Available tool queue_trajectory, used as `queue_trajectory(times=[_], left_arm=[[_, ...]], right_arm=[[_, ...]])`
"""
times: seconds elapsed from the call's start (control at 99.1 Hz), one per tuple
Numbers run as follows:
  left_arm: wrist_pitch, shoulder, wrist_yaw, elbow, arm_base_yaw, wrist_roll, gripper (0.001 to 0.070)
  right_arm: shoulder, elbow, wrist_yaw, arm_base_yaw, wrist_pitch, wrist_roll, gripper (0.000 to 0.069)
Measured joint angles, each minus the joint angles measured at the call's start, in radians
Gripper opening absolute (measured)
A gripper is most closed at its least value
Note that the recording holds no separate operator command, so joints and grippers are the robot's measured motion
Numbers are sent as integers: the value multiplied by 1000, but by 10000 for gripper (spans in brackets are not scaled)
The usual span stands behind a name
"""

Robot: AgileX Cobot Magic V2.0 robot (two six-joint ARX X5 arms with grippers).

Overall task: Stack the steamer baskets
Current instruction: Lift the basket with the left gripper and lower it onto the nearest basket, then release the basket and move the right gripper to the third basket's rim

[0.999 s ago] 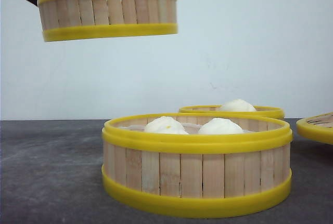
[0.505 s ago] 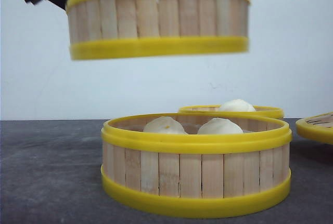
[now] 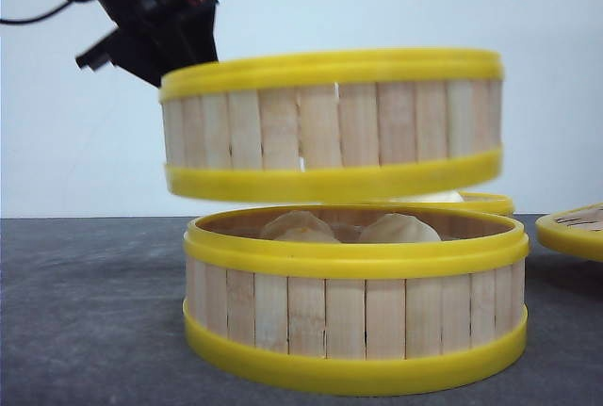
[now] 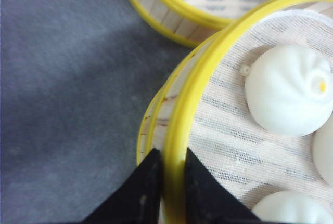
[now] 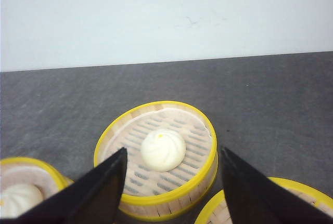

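Note:
The robot's left gripper will release the raised steamer basket squarely on the yellow rim of the second steamer basket (image 3: 357,234) below.
My left gripper (image 4: 171,151) is shut on the yellow rim of a steamer basket (image 3: 330,123) and holds it in the air, slightly tilted. That basket is cloth-lined (image 4: 234,130) and holds white buns. It hangs just above a second steamer basket (image 3: 353,302), which stands on the table with buns inside; a narrow gap separates them. A third steamer basket (image 5: 156,151) with one bun stands farther back, its rim (image 3: 485,203) showing behind the others. Above this one my right gripper (image 5: 174,149) is open and holds nothing.
A flat yellow-rimmed slatted lid (image 3: 573,230) lies on the dark grey table at the right, next to the third basket. A white wall stands behind the table. Black cables run from the left arm (image 3: 151,10) at the upper left.
The held basket has come down and to the right, from high at the upper left to just over the front basket. The left arm has come further into the front view.

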Motion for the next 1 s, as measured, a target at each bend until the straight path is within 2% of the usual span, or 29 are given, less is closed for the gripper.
queue_trajectory(times=[0.353, 0.999], left_arm=[[36, 70, 3, -2, -23, -19, 28], [37, 84, -8, -2, -28, -30, 35]], right_arm=[[0, 0, 0, 0, -1, 0, 342], [0, 0, 0, 0, -2, 0, 342]])
